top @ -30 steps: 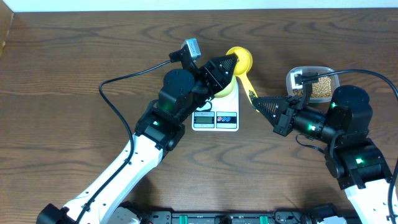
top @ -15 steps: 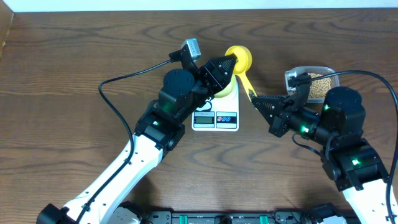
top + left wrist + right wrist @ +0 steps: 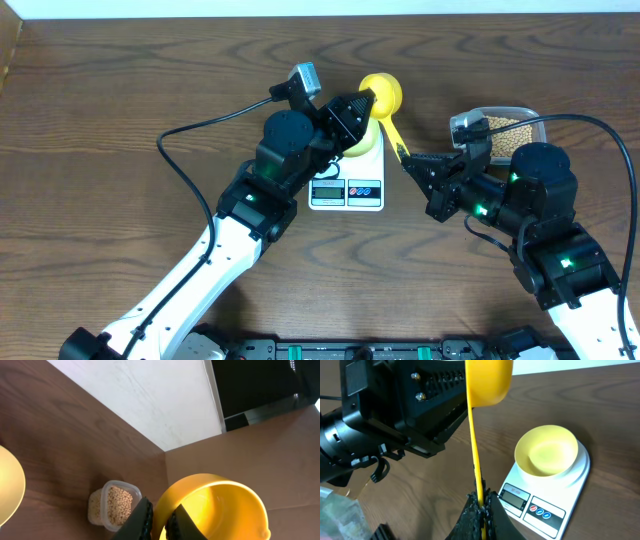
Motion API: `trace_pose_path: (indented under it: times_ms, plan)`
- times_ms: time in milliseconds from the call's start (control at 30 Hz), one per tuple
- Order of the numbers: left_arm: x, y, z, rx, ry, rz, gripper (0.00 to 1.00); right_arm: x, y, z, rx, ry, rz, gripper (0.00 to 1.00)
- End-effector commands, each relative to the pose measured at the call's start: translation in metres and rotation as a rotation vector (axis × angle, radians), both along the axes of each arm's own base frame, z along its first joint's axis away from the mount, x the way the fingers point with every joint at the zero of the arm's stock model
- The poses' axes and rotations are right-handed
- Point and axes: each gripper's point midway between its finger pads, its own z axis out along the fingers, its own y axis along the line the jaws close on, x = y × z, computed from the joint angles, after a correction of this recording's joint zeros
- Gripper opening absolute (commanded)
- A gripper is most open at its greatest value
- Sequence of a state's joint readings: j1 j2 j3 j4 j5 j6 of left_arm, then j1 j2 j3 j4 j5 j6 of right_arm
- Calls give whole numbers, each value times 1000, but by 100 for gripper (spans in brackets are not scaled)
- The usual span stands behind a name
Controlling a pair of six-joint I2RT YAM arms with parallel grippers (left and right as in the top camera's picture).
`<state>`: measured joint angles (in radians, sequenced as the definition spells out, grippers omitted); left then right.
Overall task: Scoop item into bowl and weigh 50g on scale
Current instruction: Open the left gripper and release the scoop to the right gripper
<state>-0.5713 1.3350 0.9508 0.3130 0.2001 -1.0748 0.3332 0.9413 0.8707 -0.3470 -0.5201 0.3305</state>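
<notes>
The scoop's handle is held by my right gripper far from the cup, so that gripper should open and take the handle nearer the cup point(image 3: 391, 130) while my left gripper steadies it.
A bright yellow scoop point(image 3: 384, 98) hangs behind the scale point(image 3: 347, 185). My left gripper point(image 3: 366, 106) is shut on the rim of its cup point(image 3: 215, 505), which looks bare inside. My right gripper point(image 3: 412, 163) is shut on the scoop's thin handle point(image 3: 475, 445). The pale yellow bowl point(image 3: 547, 452) sits on the white scale point(image 3: 555, 505) with nothing in it; from overhead the left gripper covers most of the bowl point(image 3: 362, 146). The item, tan beans point(image 3: 117, 505), fills a clear tub point(image 3: 505, 135) at the right.
The left arm's black body point(image 3: 395, 410) stands close beside the scoop handle. The right arm's cable point(image 3: 600, 130) loops above the tub. Dark wooden table point(image 3: 120, 80) stretches left of the arms, with a white edge point(image 3: 140, 400) beyond it.
The left gripper's jaws have come together on the scoop's rim. The right arm has shifted a little left and toward the scale, still holding the handle.
</notes>
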Motion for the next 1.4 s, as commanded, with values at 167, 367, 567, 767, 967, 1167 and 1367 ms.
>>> trace_pose_path:
  times_ms: [167,367,567,767,967,1167,1367]
  plan:
    - [2,3,16,-11,-36,13,7,0,-4,12,-17,-52,-24,1]
    - [2,2,19,-31,-32,11,7,1,-4,12,30,1,-52,36]
    - [0,-1,25,-114,3,3,7,3,-7,20,146,88,-102,78]
    - [-1,-2,25,-172,58,1,7,-4,3,39,209,49,-34,67]
    - [-1,-2,25,-247,124,13,7,-2,2,43,248,75,-53,54]
    - [-2,-2,14,-223,164,18,7,2,1,49,260,47,-69,35]
    - [-5,-4,11,-226,188,1,7,2,1,50,261,43,-68,32]
